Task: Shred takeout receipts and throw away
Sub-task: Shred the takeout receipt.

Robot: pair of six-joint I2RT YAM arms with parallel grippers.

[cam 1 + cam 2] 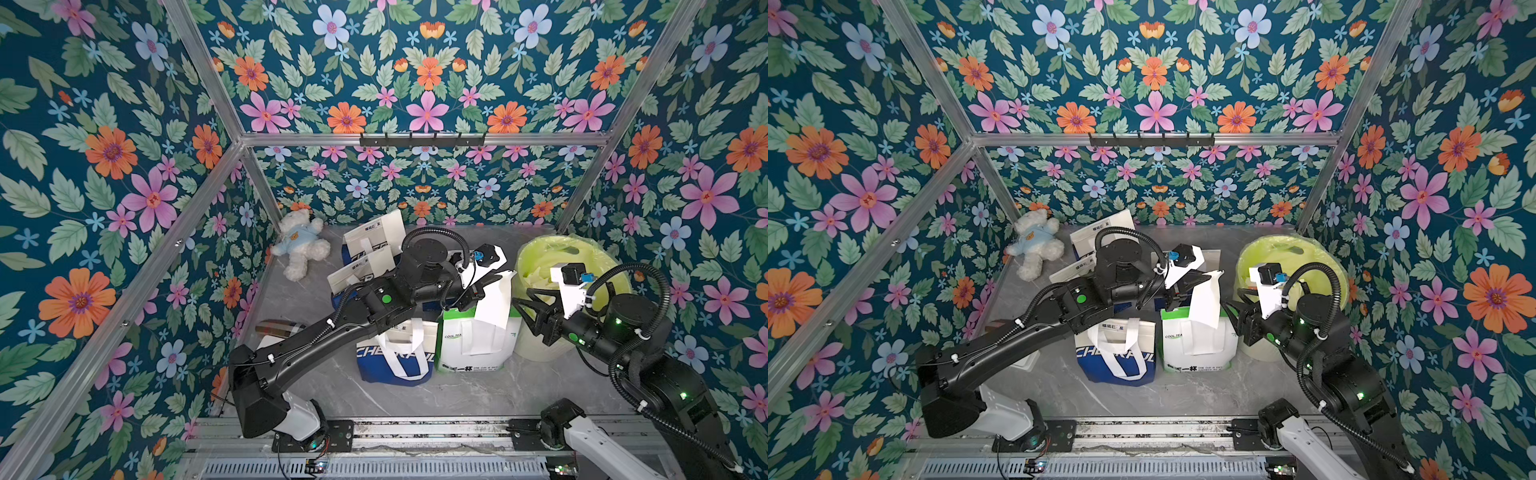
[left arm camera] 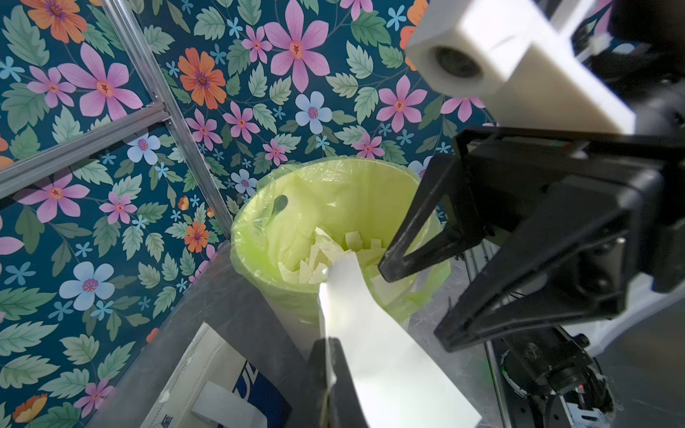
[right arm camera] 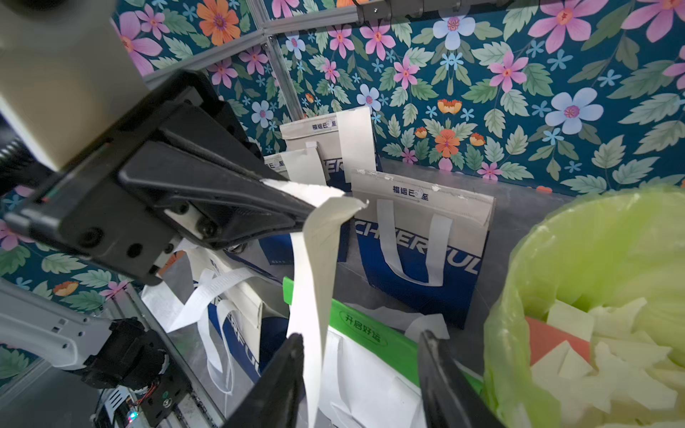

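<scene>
The receipt's free top corner is above my right gripper's open fingers, so my right gripper needs to move up and pinch that corner beside my left gripper (image 3: pixel 347 207) before tearing.
My left gripper (image 1: pixel 484 287) (image 2: pixel 333 355) is shut on the top edge of a long white takeout receipt (image 1: pixel 494 301) (image 1: pixel 1204 303) (image 2: pixel 381 355). The slip hangs down over a green-and-white bag (image 1: pixel 473 345). My right gripper (image 1: pixel 521 296) (image 3: pixel 361 337) stands open beside it. In the right wrist view the receipt (image 3: pixel 311 281) hangs just inside the gap, close to one fingertip (image 3: pixel 296 339). A bin with a green liner (image 1: pixel 536 249) (image 3: pixel 593 241) holds torn white scraps (image 3: pixel 600 355) (image 2: pixel 333 252). More white slips (image 3: pixel 356 144) sit on the bags at the back.
Blue-and-white bags (image 1: pixel 395 357) stand in a cluster left of the green-and-white bag. A teddy bear (image 1: pixel 301 245) lies at the back left. A metal cylinder (image 1: pixel 274 328) lies near the left wall. A hook rail (image 1: pixel 422 139) runs along the back frame.
</scene>
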